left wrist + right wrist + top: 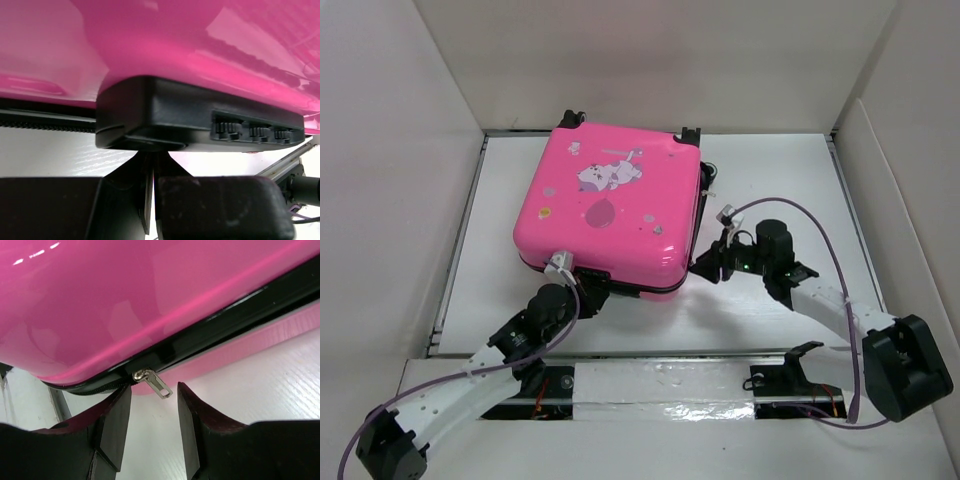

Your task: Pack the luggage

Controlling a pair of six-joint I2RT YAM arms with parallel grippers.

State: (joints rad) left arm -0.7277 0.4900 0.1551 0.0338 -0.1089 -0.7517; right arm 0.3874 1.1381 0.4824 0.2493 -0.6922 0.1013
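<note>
I should move in, as the silver zipper pull slants loosely between my right gripper's open fingers, and pinch it by the zipper's slider [141,375] before drawing it around the luggage's corner.
The hot-pink luggage [610,200] lies flat and closed on the white table, cartoon print up. My left gripper [590,292] is at its near edge. In the left wrist view it [152,162] is shut to a thin slit right under the black combination lock block [200,120]; I cannot tell if anything is pinched. My right gripper [705,265] is at the case's near right corner. In the right wrist view it [152,395] is open, with the silver zipper pull [154,384] hanging between the fingertips, not touching either. The pink shell [125,300] fills the view above.
White walls enclose the table on the left, back and right [880,120]. The case's black wheels [690,133] point to the back. A purple cable [820,225] loops over the right arm. A taped rail [660,385] runs along the near edge.
</note>
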